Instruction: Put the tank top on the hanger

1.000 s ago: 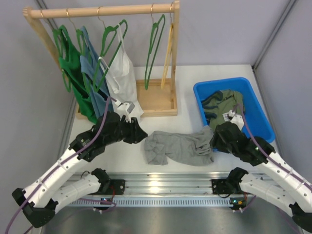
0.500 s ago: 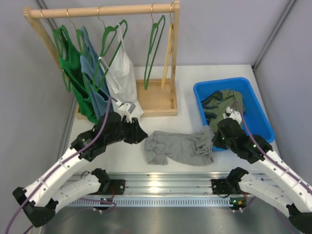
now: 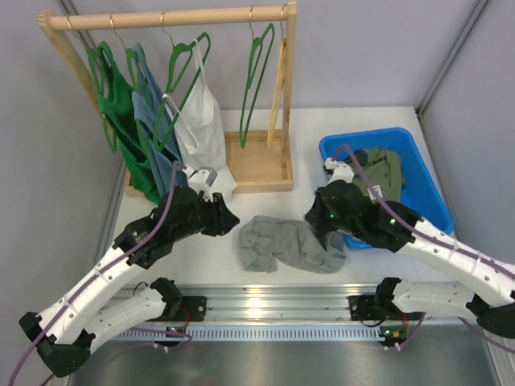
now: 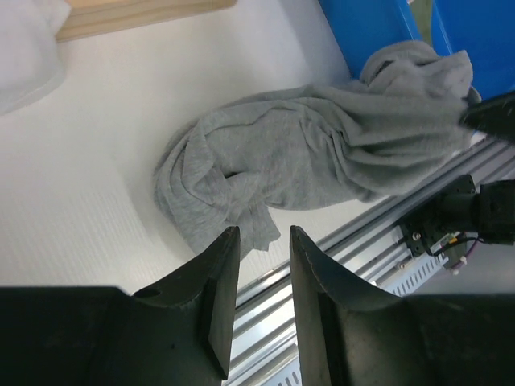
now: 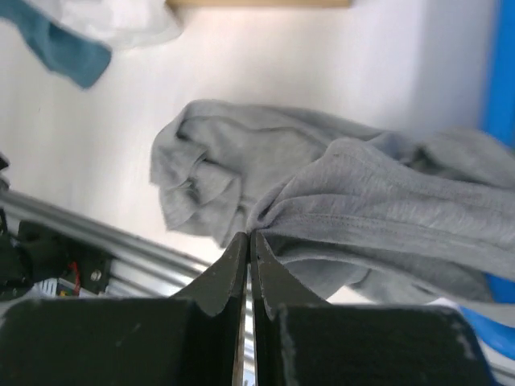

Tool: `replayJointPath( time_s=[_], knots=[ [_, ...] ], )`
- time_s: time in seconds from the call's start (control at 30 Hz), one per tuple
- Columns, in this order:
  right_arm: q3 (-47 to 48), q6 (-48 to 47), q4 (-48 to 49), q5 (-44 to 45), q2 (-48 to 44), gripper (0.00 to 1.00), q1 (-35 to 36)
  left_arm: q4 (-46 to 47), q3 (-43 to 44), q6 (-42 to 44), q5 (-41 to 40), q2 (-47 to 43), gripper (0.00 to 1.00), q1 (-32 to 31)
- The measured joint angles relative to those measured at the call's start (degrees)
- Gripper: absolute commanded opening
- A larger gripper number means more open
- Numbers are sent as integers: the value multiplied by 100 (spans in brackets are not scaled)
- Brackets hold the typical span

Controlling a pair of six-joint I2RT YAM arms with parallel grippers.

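Observation:
My left gripper will grip the light grey tank top at its end (image 3: 311, 252) (image 4: 366, 157) nearest the blue bin, next to my right gripper.
The light grey tank top (image 3: 282, 245) lies crumpled on the white table between the two arms. My right gripper (image 3: 317, 222) is shut on a fold at its right end; in the right wrist view the closed gripper (image 5: 249, 236) pinches a gathered ridge of the tank top (image 5: 370, 201). The left gripper (image 3: 233, 219) hovers just left of the cloth, open and holding nothing. In the left wrist view that gripper (image 4: 264, 233) sits above the near edge of the tank top (image 4: 322, 153). The green hanger (image 3: 249, 80) hangs bare on the rack's right side.
A wooden rack (image 3: 165, 18) at the back left holds green, blue and white tops, plus a yellow hanger (image 3: 278, 80). A blue bin (image 3: 418, 181) at the right holds an olive garment (image 3: 382, 165). A metal rail (image 3: 265, 305) runs along the near edge.
The right gripper has closed on the tank top's right end and moved left, away from the bin, bunching the cloth. The left arm has barely moved.

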Motion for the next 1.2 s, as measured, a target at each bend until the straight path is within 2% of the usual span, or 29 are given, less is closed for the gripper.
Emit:
replayJointPath(
  time_s=[0.07,0.17,0.4,0.47,0.5,0.53,0.57,0.63,0.77,0.87,1.0,1.2],
  knots=[
    [2,90,166,52,249,0,317,-31,-26,-94,-247,-70,37,0],
    [-11,295,612,33,1091,0,1025,-74,-116,-249,-511,-144,37,0],
    [-55,487,1508,-243,2177,0,1845,-92,-426,-507,-691,-107,38,0],
    [-55,501,1639,-330,2402,12,2017,-83,-494,-518,-625,-20,38,0],
    [-57,514,1663,-361,2476,22,2083,-66,-520,-516,-551,55,38,0],
    [-70,531,1683,-374,2498,39,2124,-31,-551,-514,-435,140,38,0],
    [-98,584,1700,-367,2487,45,2153,17,-573,-505,-310,219,38,0],
    [-199,610,1753,-319,2350,53,2166,146,-629,-463,-7,396,40,0],
    [-555,782,1572,-26,1613,54,2164,450,-651,-284,518,697,40,-92],
    [-925,1091,1266,319,750,50,2164,695,-621,-146,682,940,40,-422],
    [-1447,1659,645,772,-380,43,2164,1097,-579,-63,570,1445,40,-1318],
    [-2109,2363,-173,1123,-1270,38,2164,1718,-391,-31,160,2406,42,-2227]
  ],
)
